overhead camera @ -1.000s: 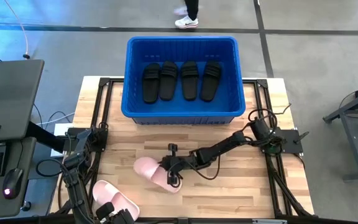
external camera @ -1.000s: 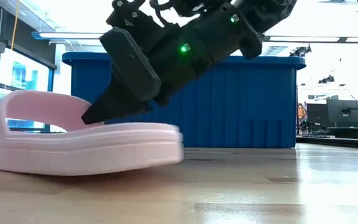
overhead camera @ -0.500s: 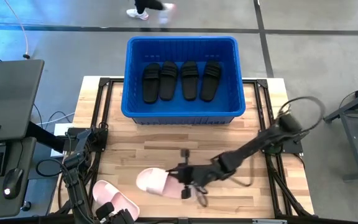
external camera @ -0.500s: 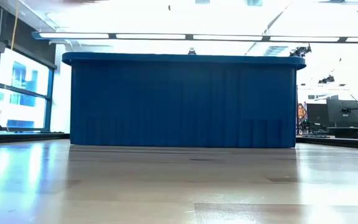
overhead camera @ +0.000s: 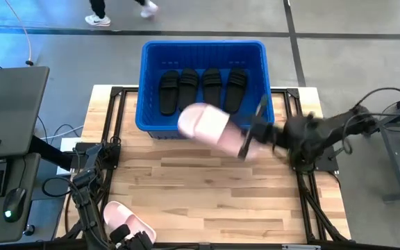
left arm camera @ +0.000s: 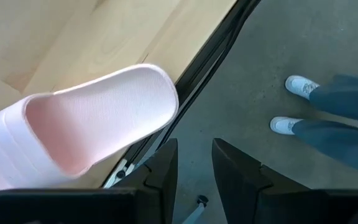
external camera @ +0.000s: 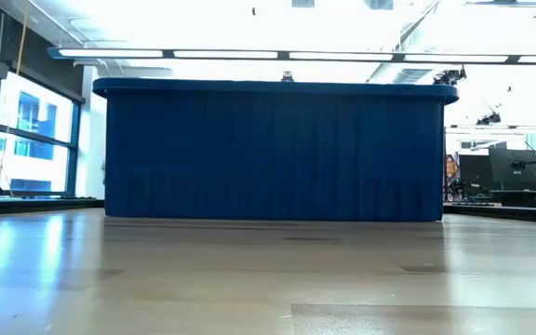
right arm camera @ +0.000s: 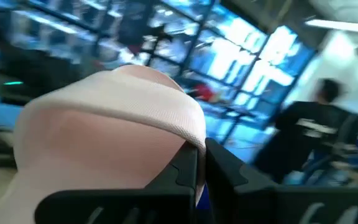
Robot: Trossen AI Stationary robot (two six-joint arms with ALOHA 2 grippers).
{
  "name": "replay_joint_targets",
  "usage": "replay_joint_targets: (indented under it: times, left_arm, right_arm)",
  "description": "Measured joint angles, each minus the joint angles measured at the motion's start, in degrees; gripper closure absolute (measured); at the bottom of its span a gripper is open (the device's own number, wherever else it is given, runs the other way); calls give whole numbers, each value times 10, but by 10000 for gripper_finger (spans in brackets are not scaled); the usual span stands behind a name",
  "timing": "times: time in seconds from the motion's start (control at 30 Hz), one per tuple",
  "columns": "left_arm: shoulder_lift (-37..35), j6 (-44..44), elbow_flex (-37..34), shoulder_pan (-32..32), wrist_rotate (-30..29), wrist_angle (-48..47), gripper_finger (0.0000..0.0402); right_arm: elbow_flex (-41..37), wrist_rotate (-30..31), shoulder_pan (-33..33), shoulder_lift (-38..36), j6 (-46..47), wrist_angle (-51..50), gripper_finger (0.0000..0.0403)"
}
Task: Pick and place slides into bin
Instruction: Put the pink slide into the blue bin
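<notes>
My right gripper is going to let go of the pink slide inside the blue bin, between the black slides and the bin's near side (overhead camera: pixel 239 126).
My right gripper (overhead camera: pixel 247 144) is shut on a light pink slide (overhead camera: pixel 210 128), held high over the near wall of the blue bin (overhead camera: pixel 203 46). The slide also fills the right wrist view (right arm camera: pixel 104 130). Four black slides (overhead camera: pixel 200 90) lie side by side on the bin's floor. The second pink slide (overhead camera: pixel 127 222) lies at the table's near left corner, and its end juts past the table's edge in the left wrist view (left arm camera: pixel 86 130). My left gripper (left arm camera: pixel 194 168) waits next to it, open and touching nothing. The low view shows only the bin's wall (external camera: pixel 273 154). My right gripper pinches the pink slide between its two fingers (right arm camera: pixel 191 165) by the edge of its strap. The fingers come from the table's right. The slide is lifted clear, tilted, and reaches out from the fingers toward the bin.
Bare wooden table top (overhead camera: pixel 207 187) lies between the bin and the near edge. A desk with a keyboard and mouse (overhead camera: pixel 5 139) stands to the left. A person's legs and white shoes (overhead camera: pixel 99 17) pass beyond the bin; shoes also show on the floor (left arm camera: pixel 300 84).
My right gripper has risen from the near middle of the table and swung toward the far right, up to the bin, still shut on the pink slide. The slide has been lifted clear of the table, out of the low view, and now hangs over the bin's near wall.
</notes>
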Motion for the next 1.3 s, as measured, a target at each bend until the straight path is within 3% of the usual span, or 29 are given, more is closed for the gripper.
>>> replay_joint_targets:
  times: [0.2, 0.4, 0.53, 0.83, 1.0, 1.3]
  left_arm:
    - [0, 5, 0, 7, -3, 0, 312]
    - [0, 4, 0, 6, -3, -1, 312]
    - [0, 4, 0, 6, -4, -2, 312]
    - [0, 4, 0, 6, -5, -2, 312]
    - [0, 5, 0, 6, -5, -2, 312]
    - [0, 6, 0, 6, -7, -2, 312]
  right_arm:
    - [0, -131, -151, -48, -56, -11, 402]
    - [0, -257, -293, -21, 61, -146, 402]
    - [0, -351, -351, 27, 103, -214, 402]
    - [0, -331, -416, 130, 101, -229, 403]
    - [0, -377, -441, 170, 140, -300, 403]
    - [4, -399, -452, 207, 177, -400, 403]
